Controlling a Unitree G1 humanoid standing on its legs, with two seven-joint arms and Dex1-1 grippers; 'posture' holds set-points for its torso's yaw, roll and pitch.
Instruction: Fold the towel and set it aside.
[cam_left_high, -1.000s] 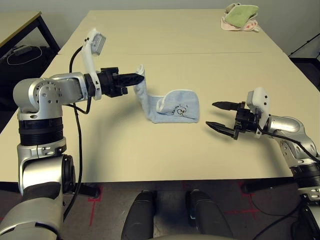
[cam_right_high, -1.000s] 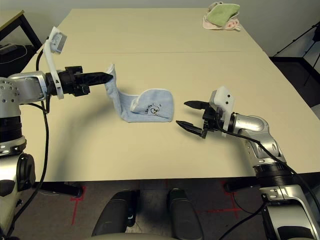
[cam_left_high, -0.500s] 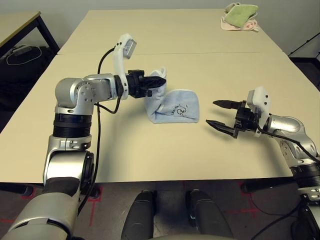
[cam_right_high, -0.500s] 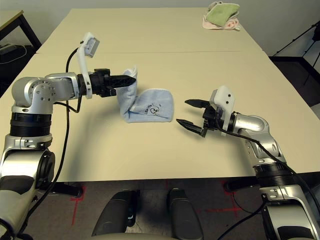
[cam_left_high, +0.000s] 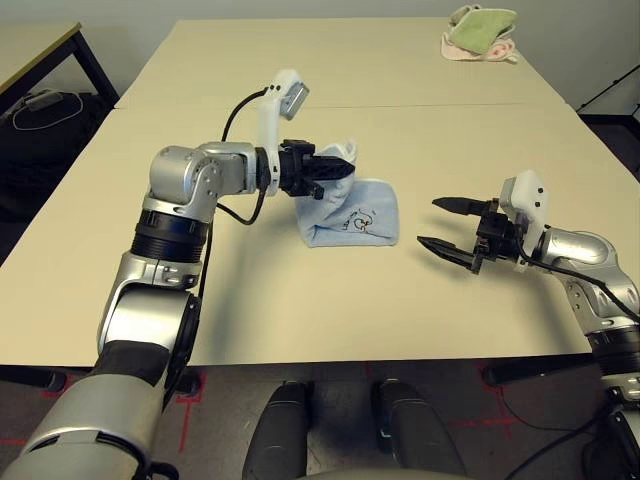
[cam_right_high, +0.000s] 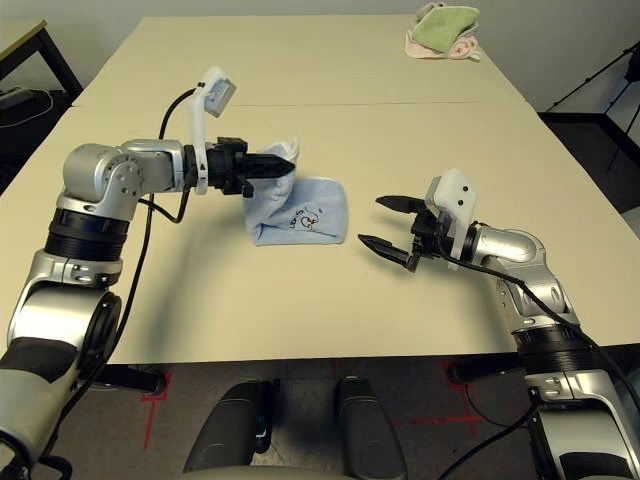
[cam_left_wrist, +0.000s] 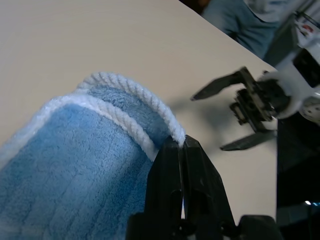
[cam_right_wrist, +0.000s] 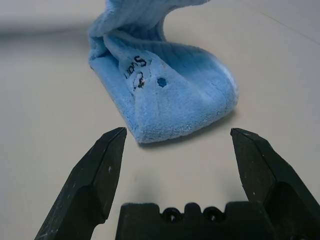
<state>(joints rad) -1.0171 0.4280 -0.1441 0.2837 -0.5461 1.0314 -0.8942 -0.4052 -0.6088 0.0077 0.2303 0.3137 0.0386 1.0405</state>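
Observation:
My left gripper is going to release the raised corner of the towel, setting it onto the flat towel edge (cam_left_high: 389, 217) that faces my right gripper.
The light blue towel (cam_left_high: 352, 215) with white edging and a dark embroidered mark lies partly doubled over in the middle of the table. My left gripper (cam_left_high: 345, 170) is shut on the towel's white-edged corner (cam_left_wrist: 150, 135) and holds it raised above the rest of the cloth. To the right of the towel my right gripper (cam_left_high: 438, 224) hovers just above the table, open, nothing between its fingers (cam_right_wrist: 100, 170), pointing at the towel's folded end (cam_right_wrist: 165, 95).
A bundle of green and pink cloths (cam_left_high: 481, 33) sits at the far right of the table (cam_left_high: 300, 300). A seam (cam_left_high: 450, 105) runs across the tabletop behind the towel. A tan-topped desk (cam_left_high: 40, 60) stands off to the left.
My left gripper has carried the towel's corner to the right, over the rest of the cloth, so the towel is more doubled up. The right gripper has barely shifted.

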